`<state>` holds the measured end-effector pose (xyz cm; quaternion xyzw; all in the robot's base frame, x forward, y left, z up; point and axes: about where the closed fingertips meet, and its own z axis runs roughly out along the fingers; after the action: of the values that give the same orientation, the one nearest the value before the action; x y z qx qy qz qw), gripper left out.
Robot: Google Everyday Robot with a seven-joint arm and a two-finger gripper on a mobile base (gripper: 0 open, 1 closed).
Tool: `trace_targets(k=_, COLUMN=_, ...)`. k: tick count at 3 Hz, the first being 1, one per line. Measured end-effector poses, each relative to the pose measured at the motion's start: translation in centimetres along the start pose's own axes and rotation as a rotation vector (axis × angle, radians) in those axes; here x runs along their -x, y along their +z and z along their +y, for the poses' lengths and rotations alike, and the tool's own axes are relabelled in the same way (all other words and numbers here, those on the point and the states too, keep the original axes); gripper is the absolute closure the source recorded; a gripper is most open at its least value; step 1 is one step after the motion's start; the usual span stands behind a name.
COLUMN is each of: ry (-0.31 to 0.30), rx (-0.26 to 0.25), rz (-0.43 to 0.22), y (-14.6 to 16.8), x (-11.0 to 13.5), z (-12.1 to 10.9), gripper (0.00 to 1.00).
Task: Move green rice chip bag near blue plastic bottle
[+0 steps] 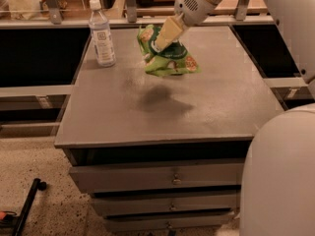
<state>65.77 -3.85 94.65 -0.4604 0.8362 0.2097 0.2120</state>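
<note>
Next, I release the green rice chip bag, which hangs lifted above the table, on the grey table top (141,71) just beside the plastic bottle.
The green rice chip bag (167,58) is crinkled and bright green, and hangs lifted above the grey table top (162,107), with its shadow on the table below it. My gripper (158,44) comes in from the upper right and is shut on the bag's upper left part. The plastic bottle (102,33), clear with a white cap and white label, stands upright near the table's back left corner, to the left of the bag and apart from it.
The table is a grey cabinet with drawers (172,178) in front. A rail and shelf (74,21) run behind the table. My white arm body (280,176) fills the lower right. A dark tool (27,205) lies on the floor at lower left.
</note>
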Motion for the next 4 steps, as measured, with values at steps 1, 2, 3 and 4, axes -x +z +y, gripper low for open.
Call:
trace_targets(k=1, ry=0.035, rx=-0.002, rz=-0.042, y=1.0, x=1.4, z=-0.1, gripper=1.00)
trace_targets(k=2, ry=0.066, rx=0.013, rz=-0.103, y=2.2, x=2.9, z=0.2, gripper=1.00)
trace_targets(k=3, ry=0.063, rx=0.063, rz=-0.141, y=5.1, x=5.5, z=1.5, gripper=1.00)
trace_targets(k=4, ry=0.076, rx=0.059, rz=-0.128, y=5.8, x=5.5, z=1.4, gripper=1.00)
